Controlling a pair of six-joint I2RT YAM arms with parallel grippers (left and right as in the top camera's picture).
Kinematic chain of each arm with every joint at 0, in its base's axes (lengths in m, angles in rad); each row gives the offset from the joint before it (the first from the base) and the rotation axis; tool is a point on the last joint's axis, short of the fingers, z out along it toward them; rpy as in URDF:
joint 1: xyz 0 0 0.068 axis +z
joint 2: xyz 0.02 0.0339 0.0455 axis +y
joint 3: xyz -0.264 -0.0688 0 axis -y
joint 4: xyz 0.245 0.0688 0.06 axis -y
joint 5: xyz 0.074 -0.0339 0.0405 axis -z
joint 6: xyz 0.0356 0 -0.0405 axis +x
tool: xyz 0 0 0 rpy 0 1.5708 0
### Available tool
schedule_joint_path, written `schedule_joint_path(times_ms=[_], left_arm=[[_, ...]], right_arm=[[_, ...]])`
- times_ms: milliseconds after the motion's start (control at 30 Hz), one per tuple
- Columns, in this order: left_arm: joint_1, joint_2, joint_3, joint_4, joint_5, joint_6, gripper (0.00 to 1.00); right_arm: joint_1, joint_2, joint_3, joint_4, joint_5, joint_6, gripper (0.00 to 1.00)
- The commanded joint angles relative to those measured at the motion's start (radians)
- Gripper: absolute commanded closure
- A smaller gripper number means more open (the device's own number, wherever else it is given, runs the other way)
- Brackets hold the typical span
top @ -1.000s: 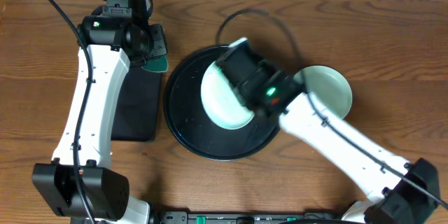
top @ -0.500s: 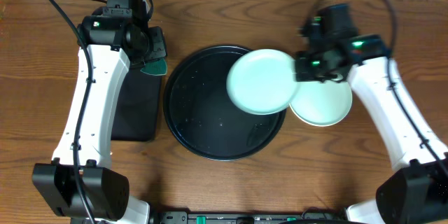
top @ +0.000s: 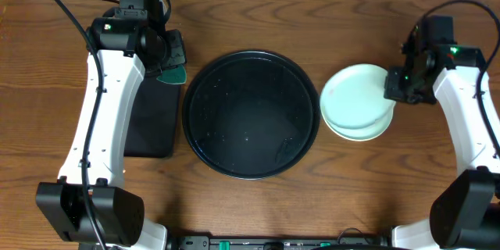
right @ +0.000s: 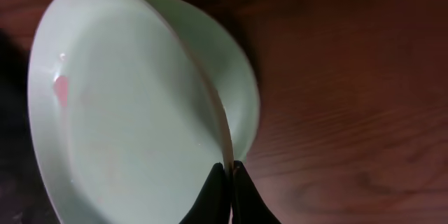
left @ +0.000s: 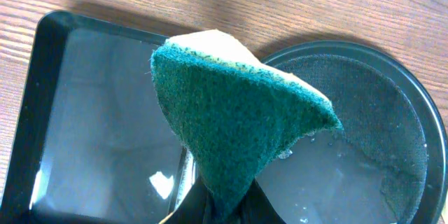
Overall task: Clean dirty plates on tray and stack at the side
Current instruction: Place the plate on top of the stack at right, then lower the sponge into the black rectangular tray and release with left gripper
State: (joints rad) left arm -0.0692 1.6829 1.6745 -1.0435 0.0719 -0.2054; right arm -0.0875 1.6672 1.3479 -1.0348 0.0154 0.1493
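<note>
Next, I release the green sponge from my left gripper around the middle of the rectangular black tray (top: pixel 150 117) (left: pixel 105 138). The sponge is still held high by that tray's right edge, so it needs to move left and down first.
The round black tray (top: pixel 250 116) in the middle of the table holds no plates. To its right, on the wood, an aqua plate (top: pixel 353 98) sits tilted on top of another pale plate (top: pixel 369 129). My right gripper (top: pixel 393 90) is shut on the top plate's right rim. In the right wrist view the black fingers (right: pixel 218 192) pinch the rim of that plate (right: pixel 126 112), which carries a faint red smear (right: pixel 61 87); the lower plate (right: pixel 238 77) shows behind it. My left gripper (top: pixel 168 64) is shut on a green sponge (left: pixel 231 119) over the rectangular tray.
A rectangular black tray (top: pixel 152 117) lies left of the round tray, wet and glossy in the left wrist view (left: pixel 91 112). Water drops speckle the round tray (left: pixel 364 133). Bare brown wood (right: pixel 350 77) lies right of the plates.
My right arm carried the aqua plate off the round tray and rightward, bringing it down onto the pale plate at the side. The left arm and sponge stayed still.
</note>
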Motion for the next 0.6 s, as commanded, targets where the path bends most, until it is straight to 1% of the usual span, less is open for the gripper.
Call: schedule_joint_path(times_ms=[0,100,133,167,200,233,267,300,433,567], left_arm=[[0.001,0.0,0.011,-0.002,-0.012,0.013,0.93],[0.001,0.0,0.011,-0.002,-0.013,0.013,0.92],[0.001,0.0,0.011,-0.002,-0.013,0.013,0.93],[0.001,0.0,0.011,-0.002,-0.013,0.013,0.93],[0.002,0.0,0.011,-0.003,-0.013,0.013,0.92],[0.005,0.0,0.011,-0.003,-0.013,0.013,0.93],[0.009,0.0,0.011,-0.006,-0.013,0.013,0.93],[0.015,0.0,0.011,-0.011,-0.013,0.013,0.93],[0.053,0.0,0.002,-0.055,-0.076,0.013,0.93],[0.102,0.0,-0.046,-0.07,-0.135,0.013,0.93]], right_arm=[[-0.025,0.007,-0.056,0.031,0.026,-0.008,0.99],[-0.027,0.007,-0.101,0.071,0.026,-0.008,0.99],[-0.027,0.007,-0.114,0.084,0.026,-0.008,0.96],[-0.027,0.007,-0.123,0.094,0.024,-0.008,0.9],[-0.027,0.007,-0.126,0.099,0.023,-0.008,0.8],[-0.026,0.007,-0.127,0.1,0.02,-0.008,0.66],[-0.026,0.007,-0.127,0.102,0.016,-0.008,0.56],[-0.024,0.006,-0.124,0.103,0.009,-0.009,0.51],[-0.011,0.006,-0.085,0.073,-0.049,-0.009,0.44],[0.008,0.006,-0.017,0.033,-0.097,-0.01,0.43]])
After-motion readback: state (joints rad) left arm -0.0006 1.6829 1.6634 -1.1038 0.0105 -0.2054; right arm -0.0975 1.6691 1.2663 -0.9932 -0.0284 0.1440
